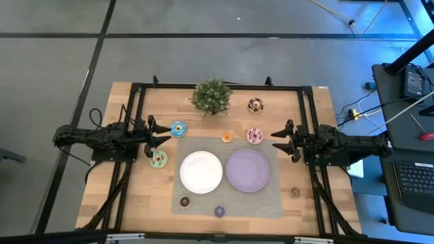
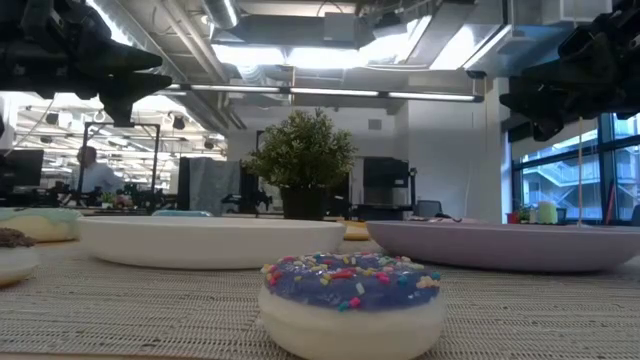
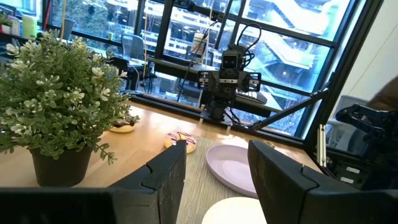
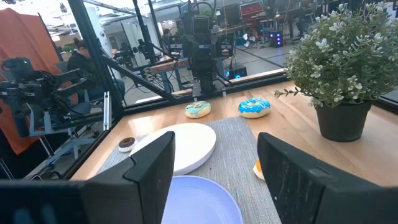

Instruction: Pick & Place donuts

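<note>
Next, I need to move my right gripper to the pink donut beyond the purple plate and close it on the donut's side (image 1: 260,136) nearest that gripper.
Eight donuts lie flat on the table. Blue (image 1: 178,128) and green (image 1: 159,158) are near my left gripper (image 1: 159,133). Pink (image 1: 255,135) and orange mini (image 1: 226,137) are close to my right gripper (image 1: 279,139). Chocolate (image 1: 255,105) sits beside the plant. Dark brown mini (image 1: 185,201) and purple mini (image 1: 220,211) rest on the mat's near edge, and tan mini (image 1: 295,192) on the bare wood. The purple mini (image 2: 350,300) fills the low view's foreground. Both grippers hover open above the table and touch nothing, as the left wrist view (image 3: 214,180) and right wrist view (image 4: 217,168) show.
A white plate (image 1: 201,171) and a purple plate (image 1: 247,169) sit side by side on a grey woven mat (image 1: 271,203). A green potted plant (image 1: 211,95) stands at the far middle. A black frame (image 1: 135,95) borders the table's sides and far edge.
</note>
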